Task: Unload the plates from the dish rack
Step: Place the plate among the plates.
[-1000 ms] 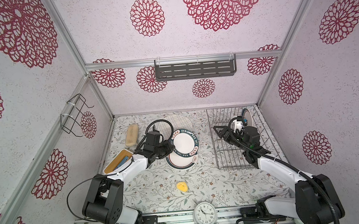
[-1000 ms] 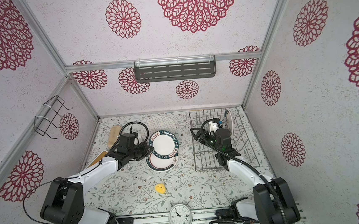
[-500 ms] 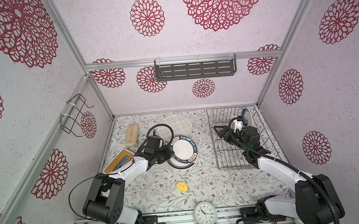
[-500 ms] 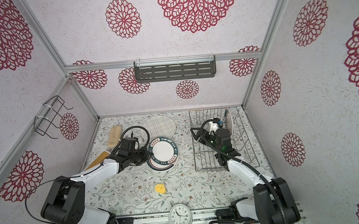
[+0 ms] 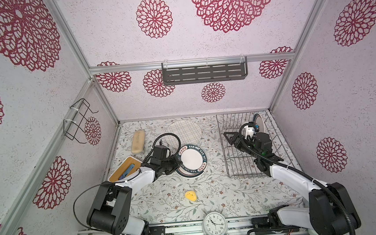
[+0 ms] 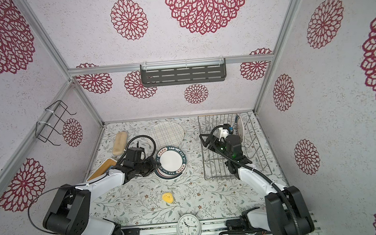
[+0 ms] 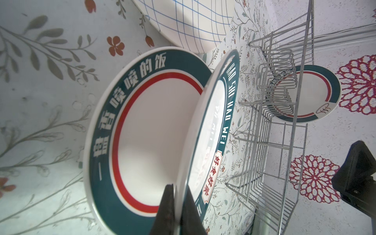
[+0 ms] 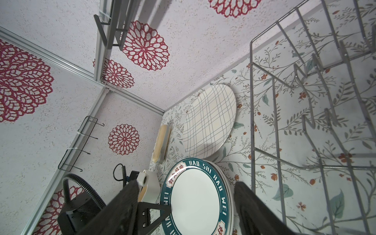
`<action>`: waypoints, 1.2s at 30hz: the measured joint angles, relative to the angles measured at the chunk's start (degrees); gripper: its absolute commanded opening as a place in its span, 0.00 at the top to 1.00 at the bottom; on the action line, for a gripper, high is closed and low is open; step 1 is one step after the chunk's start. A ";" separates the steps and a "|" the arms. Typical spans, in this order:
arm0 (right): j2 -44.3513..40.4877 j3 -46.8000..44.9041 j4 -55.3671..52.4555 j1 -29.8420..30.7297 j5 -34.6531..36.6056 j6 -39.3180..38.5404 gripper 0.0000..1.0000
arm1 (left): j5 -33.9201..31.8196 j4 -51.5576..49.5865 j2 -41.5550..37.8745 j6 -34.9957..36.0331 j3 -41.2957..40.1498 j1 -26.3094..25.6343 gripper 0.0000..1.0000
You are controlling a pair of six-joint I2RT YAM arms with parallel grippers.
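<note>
The robot's left gripper needs to release the tilted teal-rimmed plate on top of the flat teal-rimmed plate (image 5: 190, 162) (image 7: 158, 143) below it.
My left gripper (image 7: 179, 201) is shut on the rim of a teal-rimmed plate (image 7: 213, 122). It holds that plate (image 5: 192, 160) tilted over a second teal-rimmed plate (image 7: 152, 126) lying flat on the table. The cream grid plate (image 5: 183, 133) lies behind them. The dish rack (image 5: 239, 173) stands at the right with one teal-rimmed plate (image 5: 260, 122) upright at its far end. My right gripper (image 8: 186, 184) hangs open over the rack's left part (image 6: 207, 141), holding nothing and pointing toward the stacked plates.
A tan sponge (image 5: 137, 141) and an open orange-brown tray with a blue object in it lie at the table's left. A small yellow piece (image 5: 190, 196) lies in front, and a white alarm clock (image 5: 214, 223) stands at the front edge. A dark shelf (image 5: 204, 73) and a black wire holder (image 5: 79, 120) hang on the walls.
The left gripper has brought its plate down and forward onto the lying plate's position. The right arm has stayed over the rack.
</note>
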 measured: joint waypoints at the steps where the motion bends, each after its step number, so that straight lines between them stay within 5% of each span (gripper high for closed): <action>1: 0.02 0.00 0.00 0.00 0.00 0.00 0.23 | 0.11 0.09 0.07 -0.09 -0.02 0.02 1.00; 29: 1.90 0.00 -1.60 0.00 -3.58 0.46 0.22 | 0.35 1.40 0.09 -1.25 -2.12 1.03 0.85; 36: 1.90 -0.02 -1.97 0.00 -3.54 0.44 0.21 | -0.66 0.76 0.09 -1.03 -2.12 1.03 0.73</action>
